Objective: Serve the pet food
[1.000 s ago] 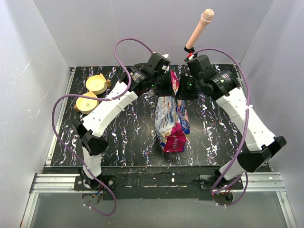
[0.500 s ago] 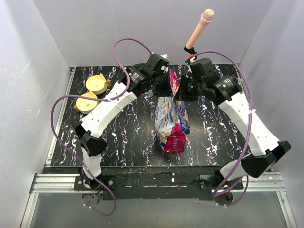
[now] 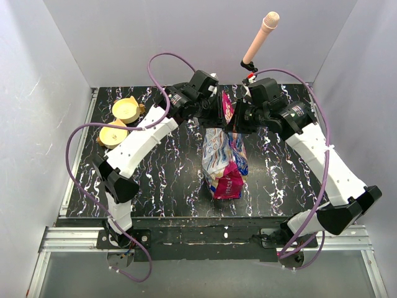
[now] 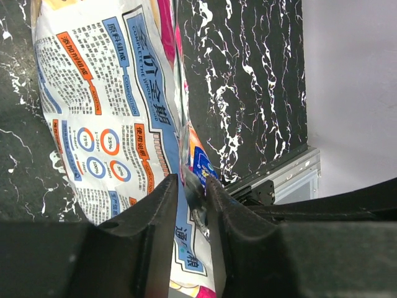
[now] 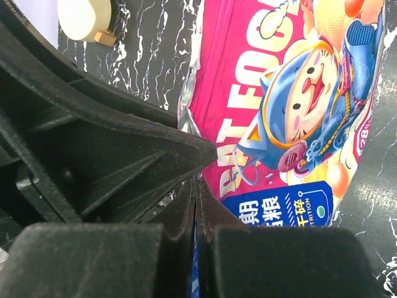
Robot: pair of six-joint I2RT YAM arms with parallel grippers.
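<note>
The left gripper's fingers are only loosely around a crumpled bit of the bag's rim, so the robot's left gripper needs to open further and pinch the rim's thin edge (image 4: 184, 141) while the right gripper holds the bag.
The pet food is hidden inside its glossy bag (image 3: 224, 158), which stands mid-table with the top pulled up toward the back. My right gripper (image 3: 233, 115) is shut on the bag's upper edge. In the right wrist view a thin silvery strip of film is pinched at the gripper (image 5: 196, 183), beside the pink printed face of the bag (image 5: 298, 112). My left gripper (image 3: 218, 107) is at the same top edge from the left. In the left wrist view its jaws (image 4: 191, 181) stand slightly apart, with the bag's crumpled rim between them and the white printed side of the bag (image 4: 93, 93) below.
Two tan round bowls (image 3: 127, 110) (image 3: 113, 133) sit at the back left of the black marbled table (image 3: 167, 180); one bowl (image 5: 84, 17) shows in the right wrist view. A pink rod (image 3: 260, 37) stands behind the right arm. White walls enclose three sides.
The left gripper's jaws have parted a little around the bag's rim. The right gripper closed on the bag's edge and its arm shifted slightly left. The bag stays put.
</note>
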